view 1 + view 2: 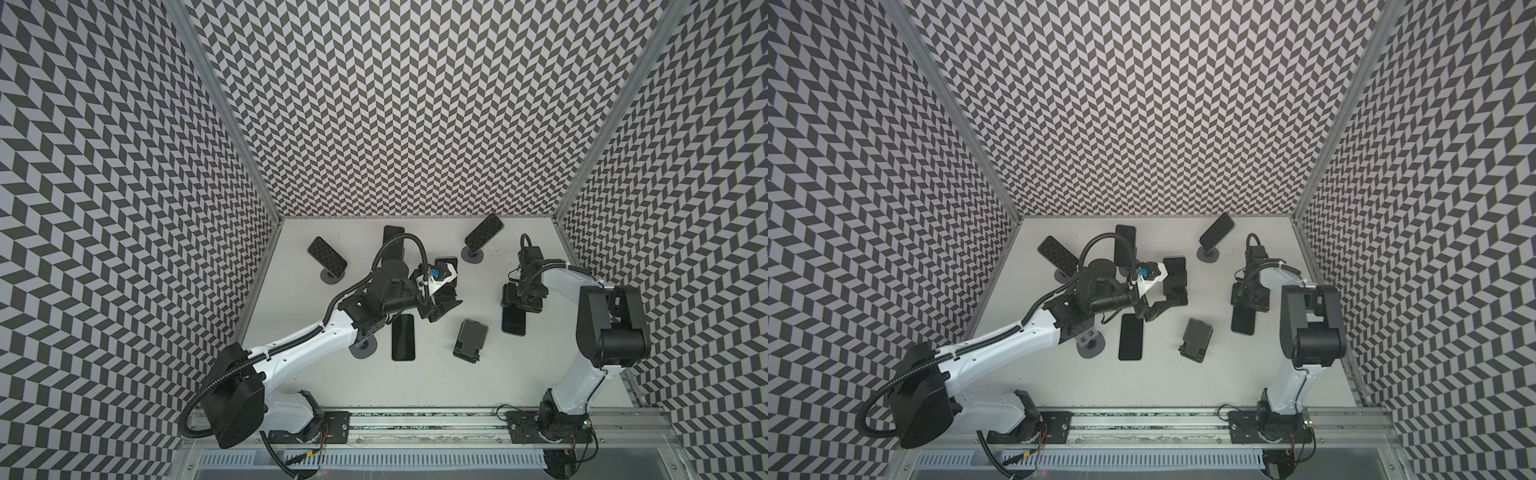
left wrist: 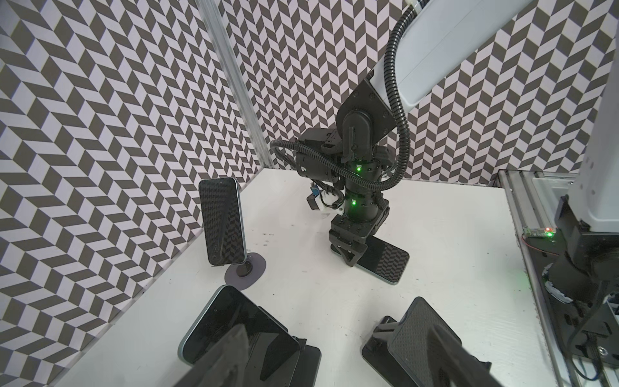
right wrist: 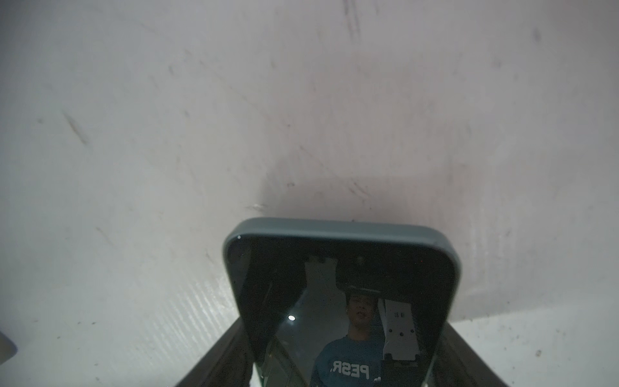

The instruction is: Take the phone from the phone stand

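The robot's right gripper needs to release the second phone flat on the table [image 1: 532, 312] between the empty black stand and the patterned wall.
A dark phone [image 1: 446, 268] [image 1: 1174, 270] leans on a black folding phone stand [image 1: 1177, 297] mid-table. In the left wrist view this phone [image 2: 231, 321] lies under one finger. My left gripper [image 1: 440, 307] [image 1: 1162, 306] [image 2: 338, 335] hangs open just in front of it and holds nothing. My right gripper [image 1: 517, 307] [image 1: 1246, 305] [image 3: 345, 335] is shut on the end of another phone [image 1: 514, 322] [image 3: 341, 284], which it holds tilted just above the table [image 3: 134, 134] at the right.
An empty black stand [image 1: 471, 340] [image 2: 418, 331] sits right of a flat phone [image 1: 403, 336]. Three phones stand on grey round-base stands at the back [image 1: 327, 252] [image 1: 393, 241] [image 1: 484, 232]. A bare grey round base [image 1: 363, 349] sits under the left arm. Patterned walls enclose the table.
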